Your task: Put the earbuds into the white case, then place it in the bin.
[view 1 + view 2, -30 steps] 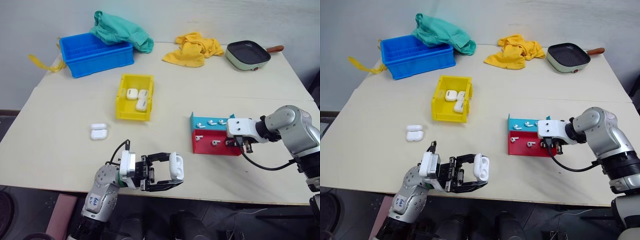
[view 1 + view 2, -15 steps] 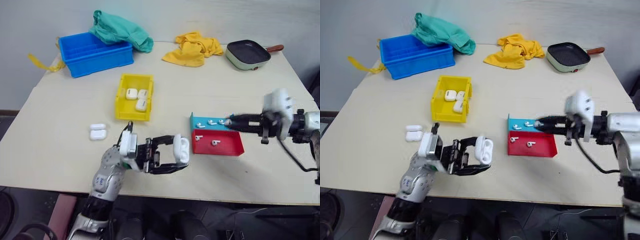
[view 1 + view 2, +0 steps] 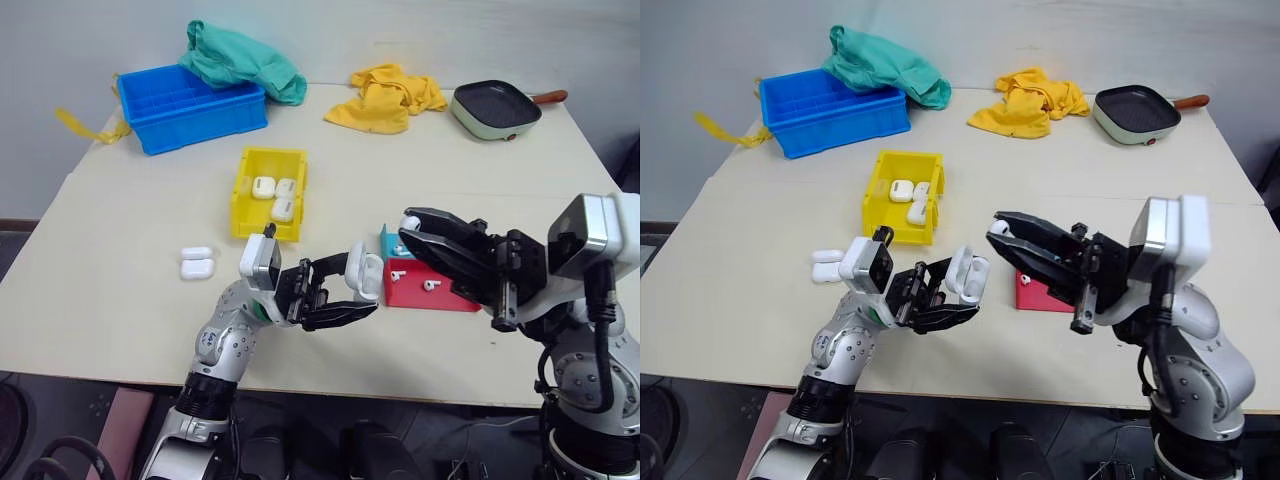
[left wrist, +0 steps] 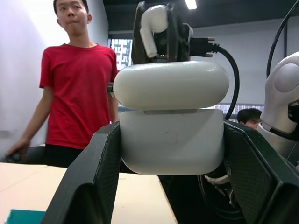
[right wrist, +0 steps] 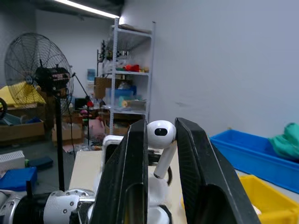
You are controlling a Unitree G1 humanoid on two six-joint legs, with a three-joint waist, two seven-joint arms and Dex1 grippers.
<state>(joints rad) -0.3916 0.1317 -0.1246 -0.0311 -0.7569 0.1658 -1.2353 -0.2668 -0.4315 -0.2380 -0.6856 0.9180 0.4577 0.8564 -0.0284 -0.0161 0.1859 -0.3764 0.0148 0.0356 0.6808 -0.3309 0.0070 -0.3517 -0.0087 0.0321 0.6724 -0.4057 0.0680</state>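
Observation:
Next, I let go of the earbud with my right gripper inside the open white case (image 3: 370, 265) that my left gripper holds.
My left gripper (image 3: 362, 291) is shut on the white case (image 3: 366, 279), held above the table's front edge with its lid hinged open (image 4: 170, 86). My right gripper (image 3: 408, 224) is shut on one of the earbuds (image 5: 160, 134), pinched between its fingers (image 5: 135, 177). This earbud (image 4: 152, 25) hangs just above the open case (image 4: 170, 140), apart from it. More earbuds (image 3: 430, 285) lie in the teal-and-red tray (image 3: 455, 297). The yellow bin (image 3: 268, 232) stands behind the left gripper and holds three white cases (image 3: 277, 195).
One more white case lies open left of the bin. At the back stand a blue crate (image 3: 190, 105), a green cloth (image 3: 245, 60), a yellow cloth (image 3: 385, 98) and a pan (image 3: 497, 108). A person in a red shirt (image 4: 77, 93) stands beyond the table.
My right gripper has lifted off the tray with an earbud and swung left to just above the case. My left gripper has risen and moved forward with the case.

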